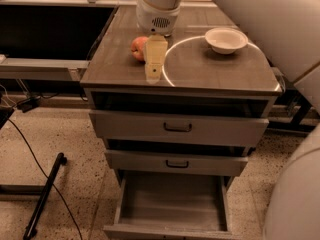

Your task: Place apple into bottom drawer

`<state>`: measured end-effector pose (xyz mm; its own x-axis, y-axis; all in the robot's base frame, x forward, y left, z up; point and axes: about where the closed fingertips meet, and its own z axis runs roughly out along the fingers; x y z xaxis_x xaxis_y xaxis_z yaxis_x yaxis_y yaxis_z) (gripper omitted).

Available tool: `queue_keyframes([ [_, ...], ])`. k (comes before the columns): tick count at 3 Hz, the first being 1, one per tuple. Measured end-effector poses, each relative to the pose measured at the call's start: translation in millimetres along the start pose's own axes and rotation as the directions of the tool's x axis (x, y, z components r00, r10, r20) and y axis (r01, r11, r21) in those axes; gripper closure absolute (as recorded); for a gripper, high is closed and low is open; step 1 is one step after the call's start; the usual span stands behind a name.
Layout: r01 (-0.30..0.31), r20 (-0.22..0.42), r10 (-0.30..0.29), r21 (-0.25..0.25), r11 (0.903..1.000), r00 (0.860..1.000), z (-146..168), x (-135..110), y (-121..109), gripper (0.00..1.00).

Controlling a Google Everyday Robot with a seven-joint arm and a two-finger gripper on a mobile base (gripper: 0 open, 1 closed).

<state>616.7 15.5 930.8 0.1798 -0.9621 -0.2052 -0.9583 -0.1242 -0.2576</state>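
The fingers of my gripper should close on the red-orange apple's side [145,49] facing the white bowl, so that they can lift it off the cabinet top.
The red-orange apple [138,48] sits on the cabinet top [200,71] near its left side. My gripper [154,73] hangs over the cabinet top just right of the apple, its pale finger [154,58] partly covering the apple's right edge. The bottom drawer [172,206] is pulled out below, its grey floor bare.
A white bowl [226,39] stands on the cabinet top at the right. My large white arm [260,19] fills the upper right. The two upper drawers [177,127] with black handles are shut. A dark desk [45,29] stands at the left; cables and a black bar [45,196] lie on the floor.
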Motion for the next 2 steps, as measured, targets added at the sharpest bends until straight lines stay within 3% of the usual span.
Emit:
queue_keyframes([
  [1,-0.065,0.069,0.058,0.109,0.9919,0.996,-4.6,27.1,-37.2,0.00],
  [2,-0.145,0.172,0.110,0.201,0.9689,0.979,-7.1,47.5,-75.9,0.00],
])
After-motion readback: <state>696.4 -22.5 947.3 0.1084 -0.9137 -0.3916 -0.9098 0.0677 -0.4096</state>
